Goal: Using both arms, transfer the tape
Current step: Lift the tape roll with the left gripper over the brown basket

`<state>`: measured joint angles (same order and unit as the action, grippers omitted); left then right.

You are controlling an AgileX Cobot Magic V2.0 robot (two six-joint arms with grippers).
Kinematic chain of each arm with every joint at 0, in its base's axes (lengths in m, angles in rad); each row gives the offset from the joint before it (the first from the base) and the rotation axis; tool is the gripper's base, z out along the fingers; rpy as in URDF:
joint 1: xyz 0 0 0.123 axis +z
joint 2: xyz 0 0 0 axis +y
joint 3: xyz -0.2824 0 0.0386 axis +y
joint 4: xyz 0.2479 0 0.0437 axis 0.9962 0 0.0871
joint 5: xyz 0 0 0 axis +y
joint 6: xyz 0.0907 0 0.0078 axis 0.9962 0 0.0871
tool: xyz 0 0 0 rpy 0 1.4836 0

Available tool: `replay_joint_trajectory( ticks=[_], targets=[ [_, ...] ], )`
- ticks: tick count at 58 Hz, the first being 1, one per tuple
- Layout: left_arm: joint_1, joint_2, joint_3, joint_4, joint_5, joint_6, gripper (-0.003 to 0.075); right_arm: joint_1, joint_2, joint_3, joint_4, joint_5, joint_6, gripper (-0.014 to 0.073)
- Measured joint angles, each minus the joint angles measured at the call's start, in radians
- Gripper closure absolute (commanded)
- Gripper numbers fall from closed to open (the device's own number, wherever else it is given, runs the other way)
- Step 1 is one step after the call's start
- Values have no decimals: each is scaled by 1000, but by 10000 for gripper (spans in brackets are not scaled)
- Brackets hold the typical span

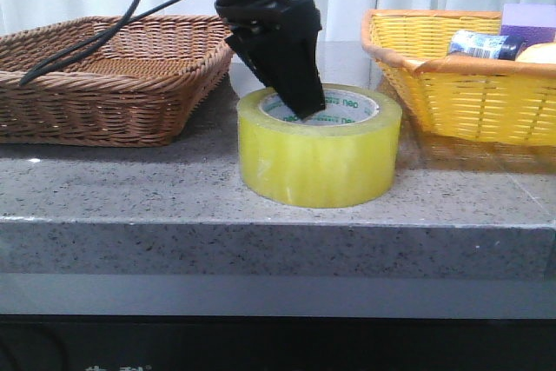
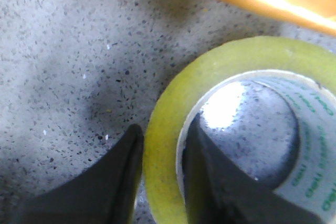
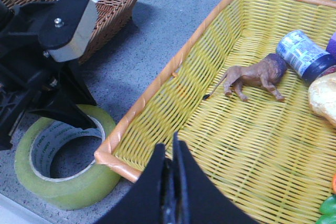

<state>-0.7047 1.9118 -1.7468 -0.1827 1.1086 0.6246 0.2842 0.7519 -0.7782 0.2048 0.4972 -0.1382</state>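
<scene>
Next, my left gripper releases the yellow tape roll inside the brown wicker basket (image 1: 114, 57), setting it free just behind the near rim of that basket.
The yellow tape roll (image 1: 320, 149) lies flat on the grey speckled table, its white core showing green lettering. My left gripper (image 1: 300, 102) reaches down onto its far-left wall. In the left wrist view the left gripper (image 2: 164, 136) has one finger outside the tape (image 2: 220, 61) and one inside the core, both pressed against the wall. The tape rests on the table. My right gripper (image 3: 169, 150) is shut and empty, hovering over the near corner of the yellow basket (image 3: 157, 85), with the tape (image 3: 68, 190) beside it.
A brown wicker basket (image 1: 95, 84) stands left of the tape. The yellow basket (image 1: 469, 93) stands right of it, holding a blue-labelled bottle (image 3: 302, 53), a brown toy lion (image 3: 257, 77) and other items. The table's front edge (image 1: 278, 228) is close.
</scene>
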Motion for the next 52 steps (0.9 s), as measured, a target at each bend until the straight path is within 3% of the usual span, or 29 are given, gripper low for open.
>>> replay_joint_trajectory(
  ticks=[21,39,52],
  targets=[
    [4,-29,-160,8,137,0,570,0,0,0,0,0,0,661],
    [23,-83,-204,74,154,-38,570,0,0,0,0,0,0,661],
    [161,-103,-204,62,160,-181,570,0,0,0,0,0,0,661]
  ],
)
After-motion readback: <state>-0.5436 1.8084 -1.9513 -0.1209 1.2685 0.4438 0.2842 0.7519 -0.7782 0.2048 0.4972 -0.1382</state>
